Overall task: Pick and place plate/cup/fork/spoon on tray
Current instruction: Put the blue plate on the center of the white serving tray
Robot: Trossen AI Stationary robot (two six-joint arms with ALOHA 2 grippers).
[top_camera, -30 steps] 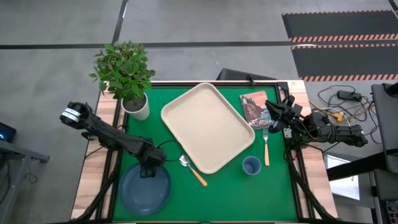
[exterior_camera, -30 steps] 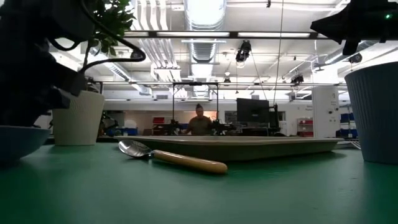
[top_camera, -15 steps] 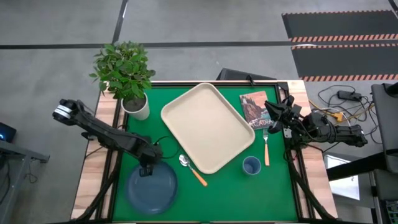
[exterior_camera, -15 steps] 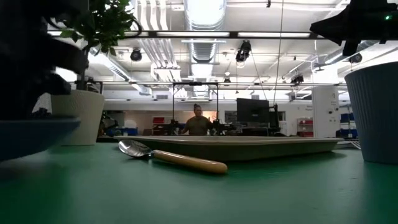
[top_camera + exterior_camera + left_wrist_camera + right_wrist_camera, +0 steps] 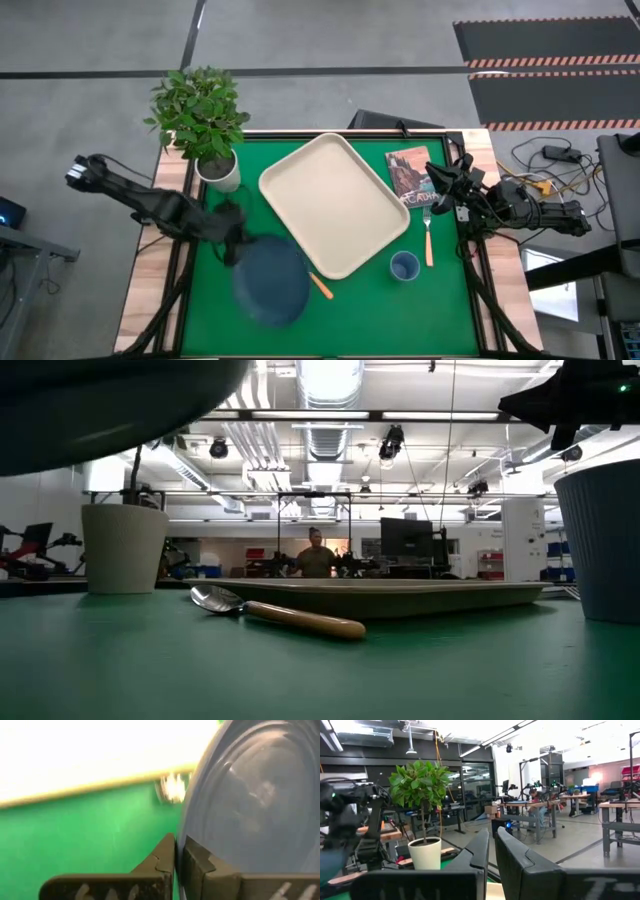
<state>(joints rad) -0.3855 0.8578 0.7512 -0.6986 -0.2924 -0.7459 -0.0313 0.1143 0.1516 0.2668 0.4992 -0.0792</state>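
My left hand needs to set the blue plate, which hangs above the green mat now, down on the far half of the cream tray [image 5: 332,181].
My left gripper [image 5: 232,247] is shut on the blue plate [image 5: 270,281], which hangs above the green mat at the tray's near left corner. From table height the plate's dark underside [image 5: 100,400] fills the top left. The cream tray [image 5: 335,204] lies mid-table. The spoon [image 5: 270,616] lies by the tray's near rim, and from above only its orange handle [image 5: 320,286] shows past the plate. The blue cup [image 5: 404,266] and the fork [image 5: 428,236] rest on the mat to the right. My right gripper [image 5: 440,186] waits shut at the right edge. My left gripper pinches the plate's rim [image 5: 186,827] between its two fingers, at the edge nearest the table's left side. The fingers [image 5: 162,857] come from the table's left, slanting downward. The plate is lifted clear of the mat and reaches out beyond the fingertips toward the tray.
A potted plant in a white pot [image 5: 220,172] stands at the far left corner of the mat. A brown-covered book [image 5: 409,172] lies far right, beside the tray. Bare green mat runs along the near edge. A person sits in the room far behind the table.
My left gripper has taken hold of the plate at its rim and risen. The plate has left the near left corner of the mat, lifted clear, and swung toward the tray, now covering the spoon's bowl from above.
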